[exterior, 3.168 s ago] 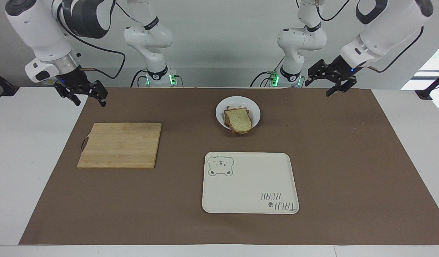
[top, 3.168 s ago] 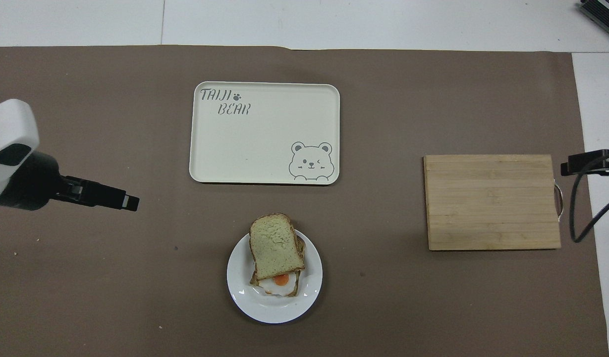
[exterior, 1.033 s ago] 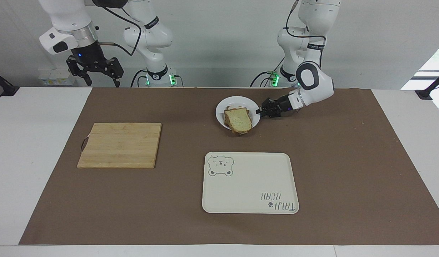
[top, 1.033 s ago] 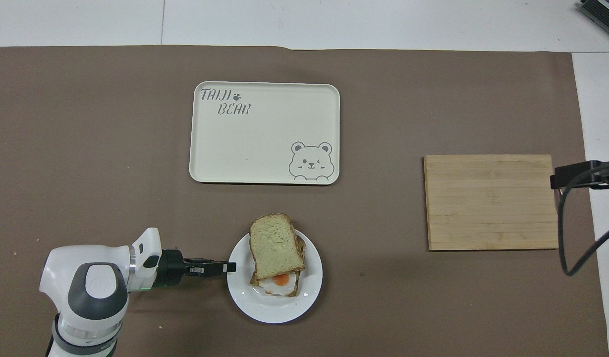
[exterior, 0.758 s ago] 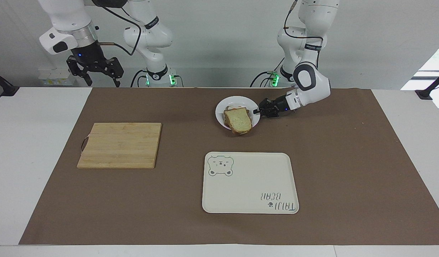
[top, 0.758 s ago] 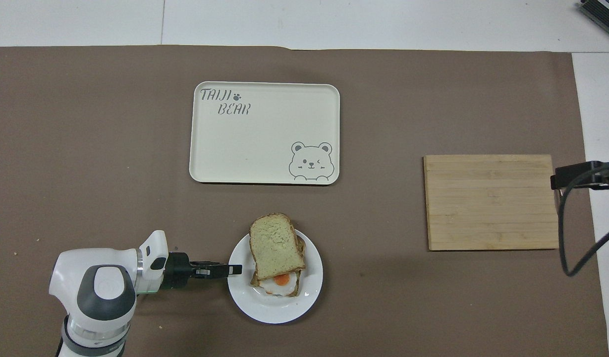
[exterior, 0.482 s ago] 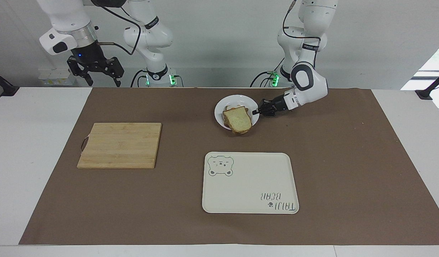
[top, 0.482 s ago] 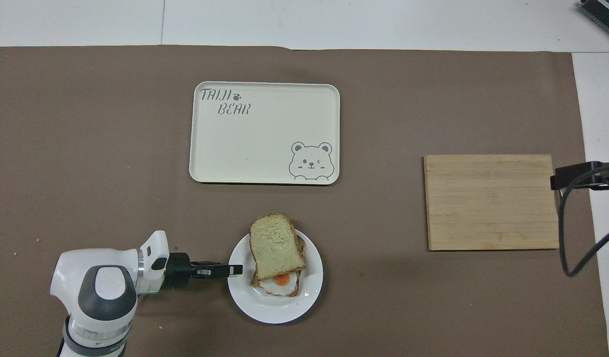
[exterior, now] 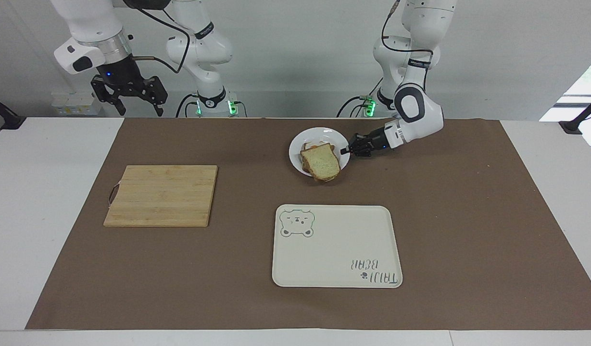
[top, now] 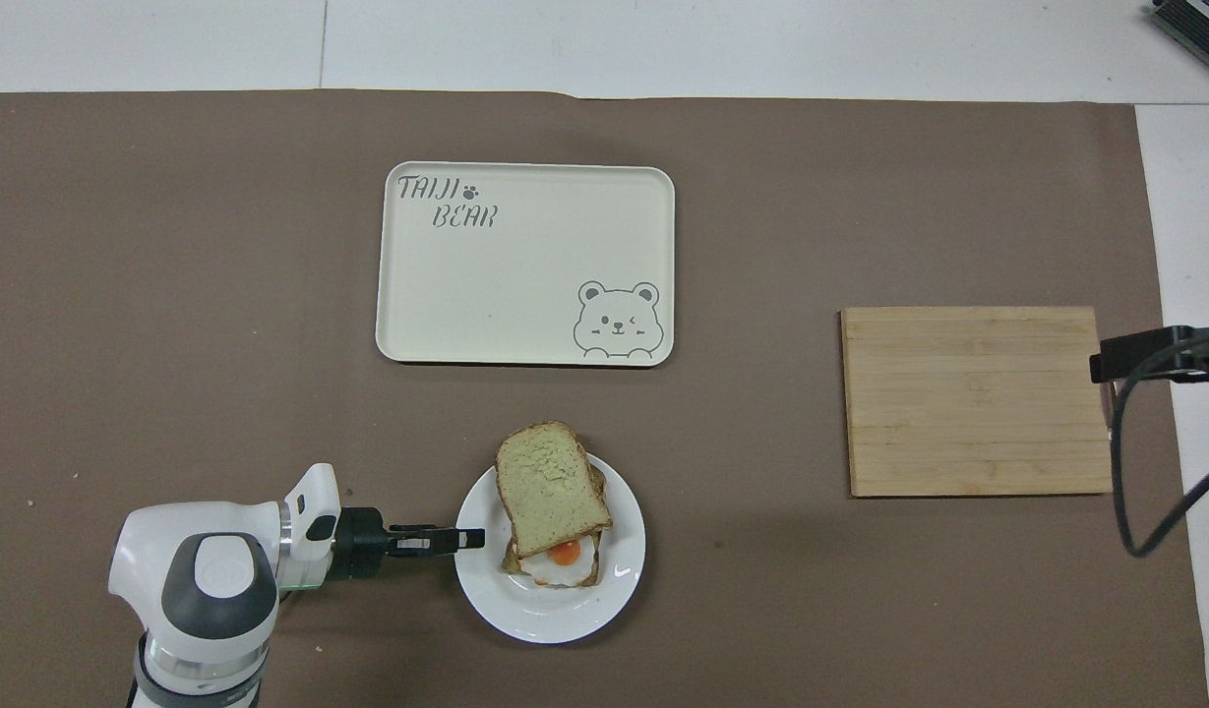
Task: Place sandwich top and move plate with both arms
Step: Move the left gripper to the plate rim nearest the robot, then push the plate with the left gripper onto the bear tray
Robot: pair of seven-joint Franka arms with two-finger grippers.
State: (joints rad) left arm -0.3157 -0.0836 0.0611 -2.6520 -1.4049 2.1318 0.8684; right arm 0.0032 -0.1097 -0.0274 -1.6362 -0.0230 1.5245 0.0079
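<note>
My left gripper needs to release the small white plate on the cream tray [top: 505,284] beside the bear drawing.
The small white plate [exterior: 319,132] [top: 555,624] lies on the brown mat, nearer to the robots than the tray. A bread slice with a fried egg [top: 563,562] lies on it. The sandwich top [exterior: 320,161] [top: 548,489], a pale speckled slice with a dark crust, rests skewed on that stack and overhangs the rim toward the tray. My left gripper [exterior: 344,151] [top: 474,537] lies low and level, shut on the plate's rim at the side toward the left arm's end. My right gripper [exterior: 129,98] [top: 1098,366] hangs open and empty in the air by the table's edge at the right arm's end.
A cream tray with a bear drawing [exterior: 337,246] [top: 525,265] lies on the mat, farther from the robots than the plate. A wooden cutting board [exterior: 161,194] [top: 976,398] lies toward the right arm's end, beside the waiting right gripper.
My left gripper came down from the air to the plate's rim and shut on it. The plate with its sandwich has shifted slightly toward the right arm's end. The right gripper has moved slightly.
</note>
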